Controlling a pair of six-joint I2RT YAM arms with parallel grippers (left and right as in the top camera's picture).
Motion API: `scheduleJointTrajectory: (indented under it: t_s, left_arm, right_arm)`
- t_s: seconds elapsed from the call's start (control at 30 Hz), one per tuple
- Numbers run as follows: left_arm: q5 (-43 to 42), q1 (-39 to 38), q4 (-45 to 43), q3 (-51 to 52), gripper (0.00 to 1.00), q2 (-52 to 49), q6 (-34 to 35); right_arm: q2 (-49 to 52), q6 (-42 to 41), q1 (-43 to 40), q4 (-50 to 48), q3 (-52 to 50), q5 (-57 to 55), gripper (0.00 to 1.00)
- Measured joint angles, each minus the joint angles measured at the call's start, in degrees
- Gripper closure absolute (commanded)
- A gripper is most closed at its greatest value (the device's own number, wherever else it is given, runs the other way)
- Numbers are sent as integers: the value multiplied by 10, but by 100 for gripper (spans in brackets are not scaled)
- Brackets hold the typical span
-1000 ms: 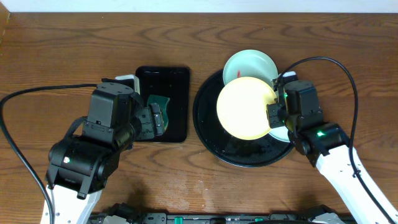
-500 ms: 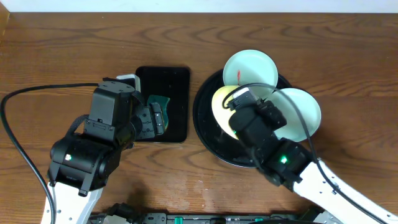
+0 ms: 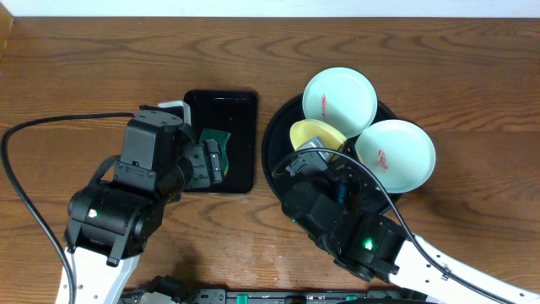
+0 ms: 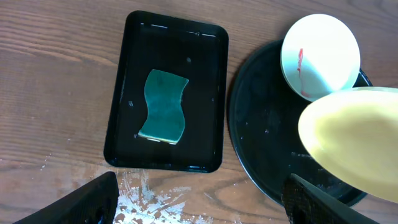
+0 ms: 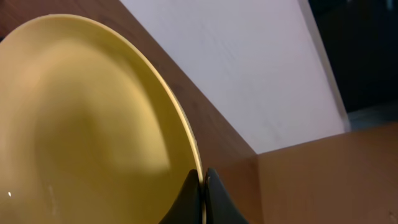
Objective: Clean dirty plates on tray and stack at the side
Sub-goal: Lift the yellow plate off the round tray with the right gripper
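Observation:
The robot's right gripper should set the pale yellow plate down on the bare wood (image 3: 486, 147) next to the nearer bluish-white plate.
The pale yellow plate (image 3: 314, 135) is held tilted above the round black tray (image 3: 274, 160); it also shows in the left wrist view (image 4: 357, 140) and fills the right wrist view (image 5: 87, 124). My right gripper (image 5: 202, 183) is shut on its rim. Two bluish-white plates with red smears lie on the tray: one at the back (image 3: 339, 97), also in the left wrist view (image 4: 320, 56), and one at the right (image 3: 395, 154). My left gripper (image 4: 199, 199) is open and empty, above the wood in front of the small rectangular tray.
A small rectangular black tray (image 3: 240, 143) holds a green sponge (image 4: 163, 106), left of the round tray (image 4: 261, 124). White scuff marks (image 4: 149, 199) show on the brown wood tabletop below my left gripper.
My right arm has swung from the right of the tray to the front, tilting the yellow plate up. The right bluish-white plate is now uncovered. The left arm has not moved.

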State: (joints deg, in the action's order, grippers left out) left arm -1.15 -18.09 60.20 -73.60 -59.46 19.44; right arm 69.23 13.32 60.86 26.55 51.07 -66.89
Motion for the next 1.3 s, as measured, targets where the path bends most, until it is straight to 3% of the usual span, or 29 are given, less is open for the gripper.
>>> scheduleJointTrajectory:
  t_s: [0.67, 1.0, 1.1, 1.3]
  left_arm:
    - [0, 0, 0, 0, 15, 0, 0]
    - [0, 0, 0, 0, 15, 0, 0]
    - [0, 0, 0, 0, 16, 0, 0]
    - [0, 0, 0, 0, 15, 0, 0]
  right_arm:
    - [0, 11, 1, -20, 3, -1, 99]
    - [0, -27, -10, -11, 6, 0, 99]
    - [0, -79, -22, -7, 6, 0, 99]
    - [0, -206, -124, 34, 6, 151, 99]
